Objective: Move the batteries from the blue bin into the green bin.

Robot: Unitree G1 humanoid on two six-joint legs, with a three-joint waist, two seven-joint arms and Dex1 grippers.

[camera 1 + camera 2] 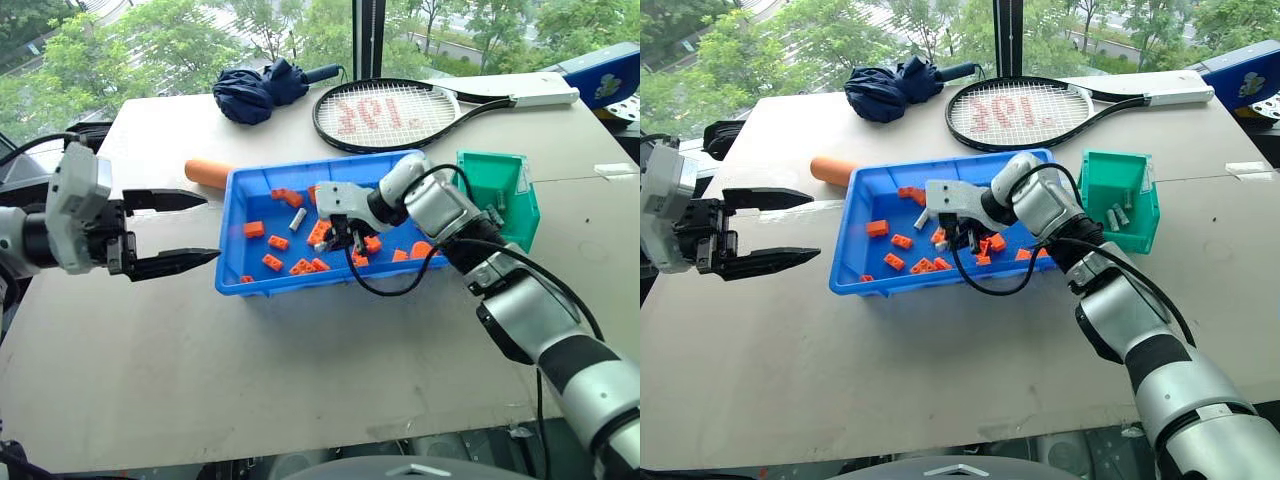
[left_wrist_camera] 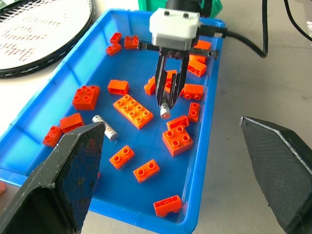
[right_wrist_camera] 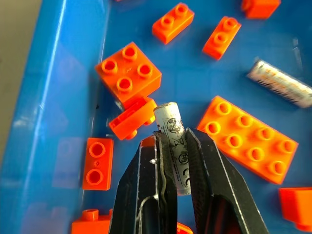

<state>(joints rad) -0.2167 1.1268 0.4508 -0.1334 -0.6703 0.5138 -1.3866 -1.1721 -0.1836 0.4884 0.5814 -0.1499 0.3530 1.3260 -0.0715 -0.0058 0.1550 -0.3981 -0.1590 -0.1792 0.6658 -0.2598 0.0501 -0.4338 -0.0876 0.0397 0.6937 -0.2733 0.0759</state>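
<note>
I need to use my right gripper to let go of the silver battery in the green bin [image 1: 475, 201], near the side that faces the blue bin.
The blue bin [image 1: 300, 283] sits mid-table with several orange bricks [image 1: 273, 262] scattered in it. My right gripper [image 3: 174, 141] hangs inside it, a little above the floor, shut on a silver battery [image 3: 168, 118] whose end sticks out past the fingertips. Another battery [image 1: 298, 219] lies loose on the bin floor, towards the left; it is also visible as the battery [image 2: 106, 127] in the left wrist view. The green bin [image 1: 500, 195] stands against the blue bin's right end, with a few batteries [image 1: 1118, 216] inside. My left gripper [image 1: 210, 228] is open, off the bin's left side.
An orange cylinder [image 1: 207, 172] lies on the table at the blue bin's far-left corner. A tennis racket [image 1: 400, 112] and a folded navy umbrella [image 1: 262, 88] lie behind the bins. The near half of the table [image 1: 250, 380] is bare.
</note>
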